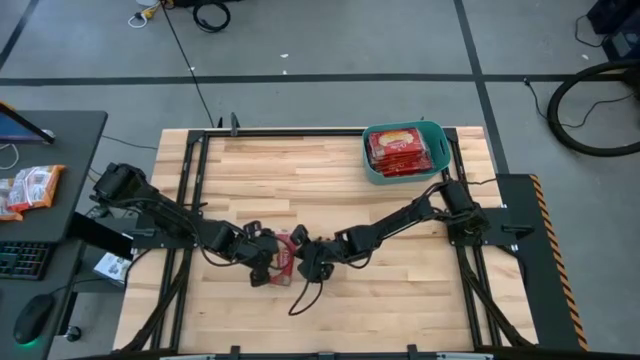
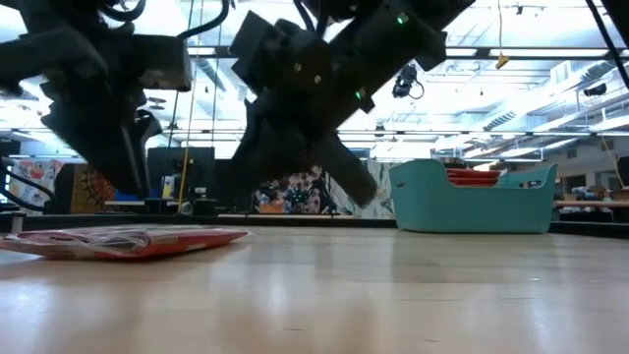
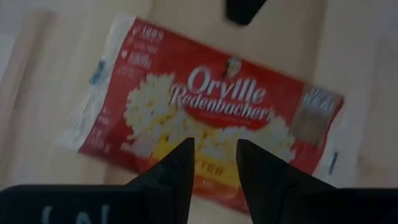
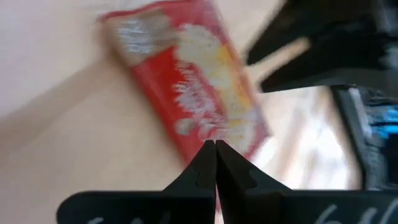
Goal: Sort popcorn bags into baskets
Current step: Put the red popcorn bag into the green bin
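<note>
The popcorn bag is flat below my grippers. My left gripper should hold it still while my shut right gripper opens and pinches the bag's long edge (image 3: 250, 64).
One red popcorn bag (image 1: 285, 250) lies flat on the wooden table near its front middle, between my two grippers; it also shows as the bag (image 2: 118, 241) in the low view. My left gripper (image 3: 214, 152) hovers open just above the bag (image 3: 211, 106), nothing between its fingers. My right gripper (image 4: 215, 144) is shut and stands above the bag's (image 4: 193, 81) end, clear of the table. The teal basket (image 1: 405, 152) stands at the far right with red popcorn bags (image 1: 398, 150) stacked inside it.
Bare wood stretches between the bag and the basket (image 2: 472, 197). A side desk on the left carries an orange-and-white snack bag (image 1: 30, 188), a keyboard (image 1: 22, 260) and a mouse (image 1: 30, 320). A thin cable (image 1: 300, 295) hangs from the right arm near the front edge.
</note>
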You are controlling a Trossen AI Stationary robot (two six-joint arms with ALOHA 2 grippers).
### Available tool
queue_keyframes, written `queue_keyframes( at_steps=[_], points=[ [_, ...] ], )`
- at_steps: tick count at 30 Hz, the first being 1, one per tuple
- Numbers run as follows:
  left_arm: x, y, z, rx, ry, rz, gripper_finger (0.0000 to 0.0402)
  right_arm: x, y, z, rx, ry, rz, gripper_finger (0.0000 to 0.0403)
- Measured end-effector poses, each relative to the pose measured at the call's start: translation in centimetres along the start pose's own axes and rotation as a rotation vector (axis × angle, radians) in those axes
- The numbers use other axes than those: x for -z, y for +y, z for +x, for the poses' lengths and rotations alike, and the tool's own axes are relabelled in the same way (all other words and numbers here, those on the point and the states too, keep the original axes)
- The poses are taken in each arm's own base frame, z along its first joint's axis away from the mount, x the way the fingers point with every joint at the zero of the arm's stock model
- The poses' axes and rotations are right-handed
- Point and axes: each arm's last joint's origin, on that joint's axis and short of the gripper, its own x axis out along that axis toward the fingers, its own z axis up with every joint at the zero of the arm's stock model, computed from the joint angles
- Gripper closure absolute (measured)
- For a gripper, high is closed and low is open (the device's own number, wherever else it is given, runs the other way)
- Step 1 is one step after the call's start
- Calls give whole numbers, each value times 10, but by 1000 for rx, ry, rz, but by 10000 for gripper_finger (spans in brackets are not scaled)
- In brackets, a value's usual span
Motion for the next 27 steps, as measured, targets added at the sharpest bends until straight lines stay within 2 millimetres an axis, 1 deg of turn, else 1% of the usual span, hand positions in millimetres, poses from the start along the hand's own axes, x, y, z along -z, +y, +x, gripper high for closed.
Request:
queue_keyframes(
  at_steps=[3, 6, 11, 16, 21, 27],
  points=[
    [6, 4, 0, -51, 50, 19, 276, 0, 1, 0, -18, -8, 23, 393],
    [11, 7, 4, -92, 89, 34, 276, 0, 1, -1, -37, -17, 36, 369],
    [19, 7, 23, -109, 108, 43, 276, -1, 4, 0, -82, -52, 89, 327],
    [22, 5, 36, -138, 129, 61, 276, 3, 9, 5, -102, -14, 80, 296],
    [17, 1, 40, -108, 63, 92, 276, 5, 12, 6, -96, 14, 30, 290],
    [12, -2, 42, -92, 5, 102, 276, 10, 17, 6, -149, 49, -6, 289]
  ],
)
